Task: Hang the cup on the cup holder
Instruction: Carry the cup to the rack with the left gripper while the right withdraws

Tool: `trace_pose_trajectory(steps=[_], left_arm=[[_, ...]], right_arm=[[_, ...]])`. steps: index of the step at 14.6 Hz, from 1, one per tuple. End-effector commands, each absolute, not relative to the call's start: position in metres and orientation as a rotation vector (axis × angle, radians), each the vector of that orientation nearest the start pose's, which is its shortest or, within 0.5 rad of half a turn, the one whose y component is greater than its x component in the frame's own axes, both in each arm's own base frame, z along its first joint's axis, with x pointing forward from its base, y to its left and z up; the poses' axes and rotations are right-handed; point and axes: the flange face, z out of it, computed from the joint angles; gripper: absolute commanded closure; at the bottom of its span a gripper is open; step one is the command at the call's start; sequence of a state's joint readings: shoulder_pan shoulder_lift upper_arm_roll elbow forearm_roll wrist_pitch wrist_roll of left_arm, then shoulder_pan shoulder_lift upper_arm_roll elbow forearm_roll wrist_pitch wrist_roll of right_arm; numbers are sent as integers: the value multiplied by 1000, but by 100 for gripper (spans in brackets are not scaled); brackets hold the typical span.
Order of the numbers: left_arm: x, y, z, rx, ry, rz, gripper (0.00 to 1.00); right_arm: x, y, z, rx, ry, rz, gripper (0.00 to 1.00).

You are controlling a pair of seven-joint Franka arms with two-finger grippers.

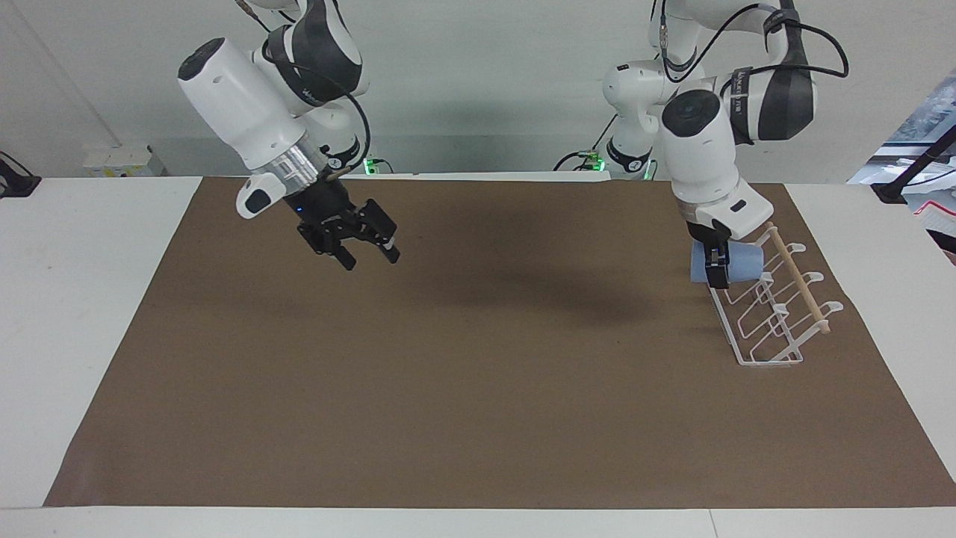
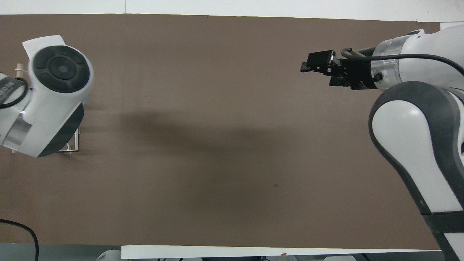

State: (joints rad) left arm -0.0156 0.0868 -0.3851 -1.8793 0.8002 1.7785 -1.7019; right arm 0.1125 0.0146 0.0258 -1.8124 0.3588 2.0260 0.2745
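Next, I release the light-blue cup with my left gripper on the end peg of the white wire cup holder (image 2: 55, 89), beneath the arm's wrist.
The light-blue cup (image 1: 739, 263) lies on its side in my left gripper (image 1: 715, 263), which is shut on it. The cup is at the end of the white wire cup holder (image 1: 769, 317) nearer to the robots, just beside the wooden dowel (image 1: 799, 278); I cannot tell whether it touches a prong. In the overhead view the left arm's wrist (image 2: 54, 94) hides the cup and gripper, and only a corner of the cup holder (image 2: 72, 145) shows. My right gripper (image 1: 370, 255) is open and empty, raised over the mat toward the right arm's end; it also shows in the overhead view (image 2: 308, 66).
A brown mat (image 1: 478, 388) covers most of the white table (image 1: 75, 299). The cup holder stands on the mat near its edge at the left arm's end. Nothing else lies on the mat.
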Motion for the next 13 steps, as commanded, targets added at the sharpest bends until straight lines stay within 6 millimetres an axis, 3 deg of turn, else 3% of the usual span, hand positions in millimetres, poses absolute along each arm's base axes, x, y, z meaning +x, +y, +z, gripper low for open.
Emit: trace_pose_trajectory(steps=[1, 3, 5, 6, 10, 13], left_arm=[[561, -155, 462, -2011, -1066, -909, 100], [574, -147, 443, -1869, -986, -1068, 100], [587, -136, 408, -1739, -927, -1192, 100], [594, -130, 387, -1656, -902, -1244, 100], [588, -116, 346, -1538, -947, -1287, 100], [582, -112, 337, -1532, -934, -1279, 100]], right_arm=[[553, 66, 574, -2931, 299, -137, 1], [540, 20, 608, -3049, 338, -43, 1], [529, -9, 635, -3140, 284, 47, 1], [522, -21, 639, -3164, 274, 89, 1], [517, -56, 633, -3159, 221, 157, 1], [520, -51, 624, -3158, 172, 216, 1]])
